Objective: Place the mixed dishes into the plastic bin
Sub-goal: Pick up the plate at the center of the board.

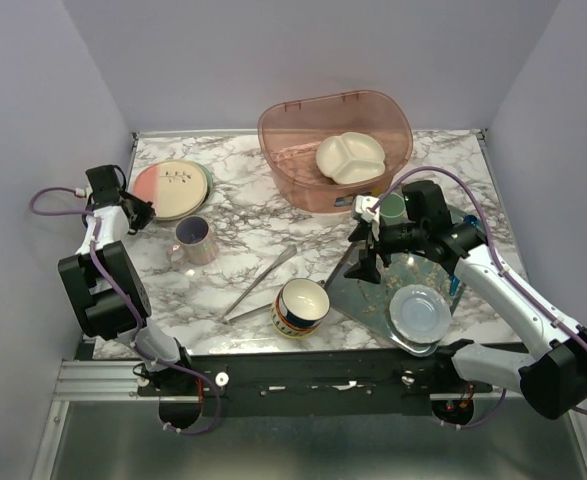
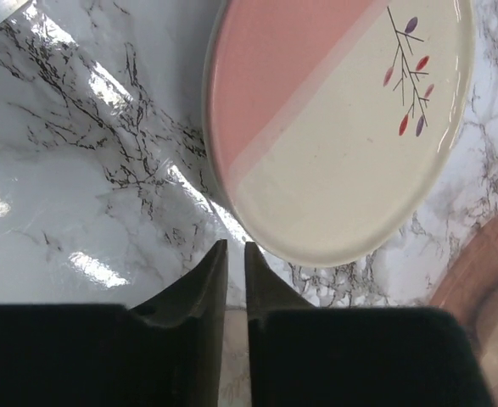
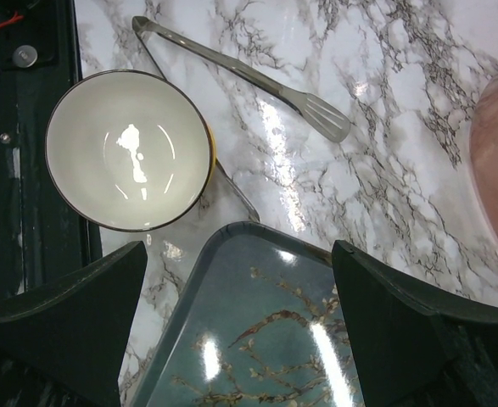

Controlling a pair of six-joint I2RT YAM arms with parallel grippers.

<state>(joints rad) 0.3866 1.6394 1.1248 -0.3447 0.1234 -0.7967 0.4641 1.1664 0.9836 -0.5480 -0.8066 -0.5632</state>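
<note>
I should pinch the plate's pink edge (image 2: pixel 215 157) with my left gripper, as its fingers are just off the plate's cream rim, and slide the plate toward my right gripper.
The pink-and-cream plate (image 1: pixel 168 188) (image 2: pixel 333 127) lies on a mint-green plate (image 1: pixel 207 178) at the far left. My left gripper (image 1: pixel 140 211) (image 2: pixel 232 244) hovers just off the plate's near rim, its jaws a narrow slit apart with nothing between them. A lilac mug (image 1: pixel 193 240) stands nearby. The navy-and-yellow bowl (image 1: pixel 301 306) (image 3: pixel 128 161) sits at the front centre. My right gripper (image 1: pixel 365 262) (image 3: pixel 238 250) hangs wide open and empty over the floral tray's corner. The pink plastic bin (image 1: pixel 333 150) (image 3: pixel 496 161) at the back holds a cream divided dish (image 1: pixel 351 157).
Long metal tongs (image 1: pixel 263 280) (image 3: pixel 257 76) lie between the mug and the bowl. The floral tray (image 1: pixel 373 300) (image 3: pixel 257 339) carries a pale blue plate (image 1: pixel 420 312). A green cup (image 1: pixel 393 207) stands by the right wrist. Grey walls enclose three sides.
</note>
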